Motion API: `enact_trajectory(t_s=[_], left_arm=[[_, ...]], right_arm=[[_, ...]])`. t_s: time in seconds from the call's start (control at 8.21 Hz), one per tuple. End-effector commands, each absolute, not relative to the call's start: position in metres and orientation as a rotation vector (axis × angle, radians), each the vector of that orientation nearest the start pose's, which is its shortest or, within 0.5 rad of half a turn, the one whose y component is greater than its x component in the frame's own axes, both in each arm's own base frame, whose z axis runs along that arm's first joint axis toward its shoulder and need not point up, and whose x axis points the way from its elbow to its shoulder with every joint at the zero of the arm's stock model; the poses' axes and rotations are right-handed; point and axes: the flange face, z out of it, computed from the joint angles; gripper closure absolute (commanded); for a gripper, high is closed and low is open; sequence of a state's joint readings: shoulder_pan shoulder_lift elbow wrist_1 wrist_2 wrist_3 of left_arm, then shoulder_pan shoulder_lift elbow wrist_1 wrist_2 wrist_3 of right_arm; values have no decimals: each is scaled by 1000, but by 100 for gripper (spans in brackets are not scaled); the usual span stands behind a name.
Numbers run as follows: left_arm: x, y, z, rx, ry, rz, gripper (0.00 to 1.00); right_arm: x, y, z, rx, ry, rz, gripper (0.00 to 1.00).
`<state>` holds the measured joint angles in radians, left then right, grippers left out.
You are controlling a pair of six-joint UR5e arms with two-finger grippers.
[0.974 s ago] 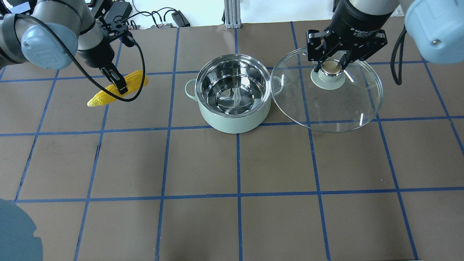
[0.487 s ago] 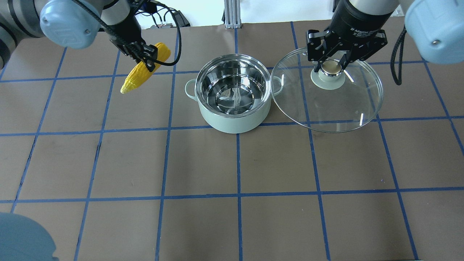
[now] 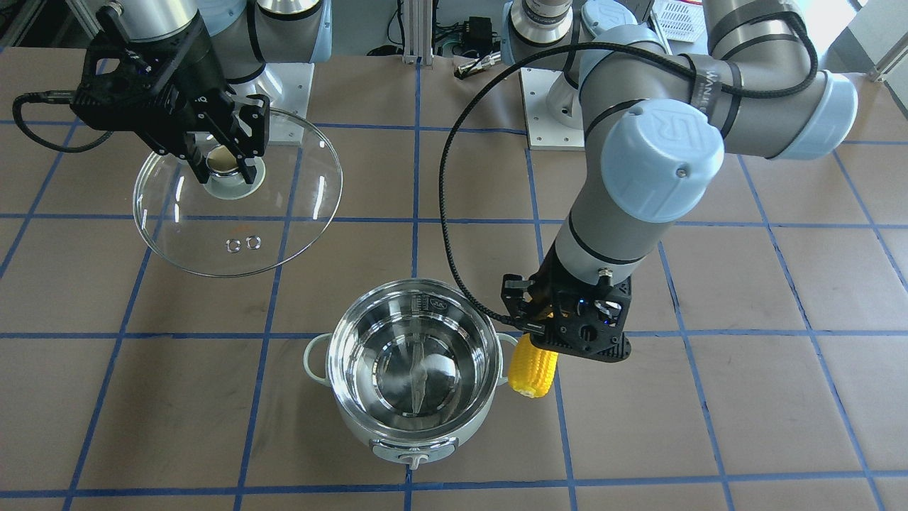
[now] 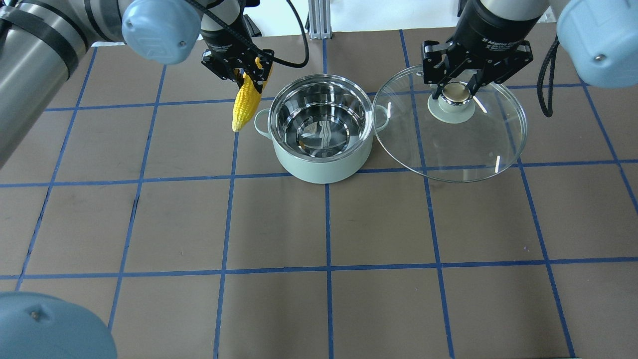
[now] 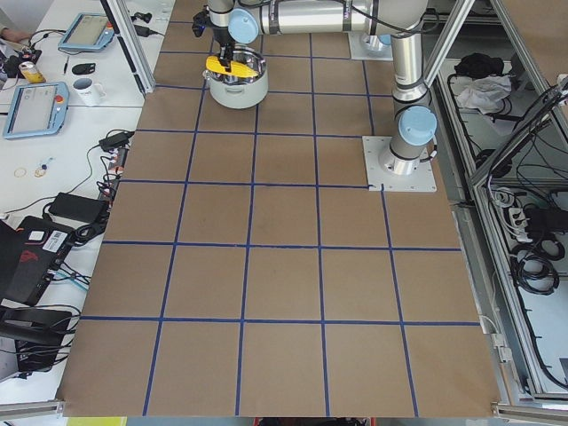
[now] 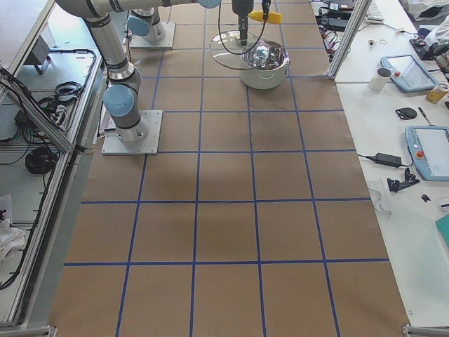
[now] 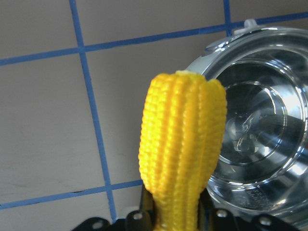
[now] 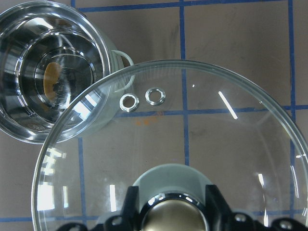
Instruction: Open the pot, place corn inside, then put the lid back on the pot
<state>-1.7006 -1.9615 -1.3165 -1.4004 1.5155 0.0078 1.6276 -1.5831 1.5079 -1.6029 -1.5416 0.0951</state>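
Observation:
My left gripper needs to let go of the yellow corn on the shiny steel bottom of the open pot (image 3: pixel 408 397) (image 7: pixel 259 107).
The open pot (image 4: pixel 321 132) stands mid-table with an empty steel interior; it also shows in the front view (image 3: pixel 413 372). My left gripper (image 4: pixel 247 75) is shut on the yellow corn (image 4: pixel 245 104), which hangs in the air just beside the pot's left rim, by its loop handle. The corn also shows in the front view (image 3: pixel 532 367) and the left wrist view (image 7: pixel 185 144). My right gripper (image 4: pixel 454 89) is shut on the tan knob of the glass lid (image 4: pixel 451 144), held in the air to the right of the pot, its edge overlapping the pot's handle. The lid also shows in the right wrist view (image 8: pixel 192 144).
The brown table with blue tape grid lines (image 4: pixel 329 224) spreads around the pot. Cables and a metal post (image 4: pixel 315 20) lie at the far edge. In the front view both arm bases (image 3: pixel 560 106) stand behind the pot.
My left gripper has carried the corn to the right, from the far left of the table to just beside the pot's left rim. The right gripper and lid have not moved.

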Motion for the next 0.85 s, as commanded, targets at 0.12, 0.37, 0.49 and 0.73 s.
enact_trajectory(t_s=[0.12,0.37,0.49,0.73], left_arm=[[-291,-628,375,5,3238,-7,100],[-320,-640,372,56,3247,-44,100],[-335,-641,363,100,3243,-34,100],[-343,-641,349,111,3238,-1,100]], right_arm=[[164,-487,529,55,3100,-163,97],[164,-487,529,55,3100,-163,97],[164,-487,529,55,3100,-163,97],[164,-487,529,55,3100,-163,97]])
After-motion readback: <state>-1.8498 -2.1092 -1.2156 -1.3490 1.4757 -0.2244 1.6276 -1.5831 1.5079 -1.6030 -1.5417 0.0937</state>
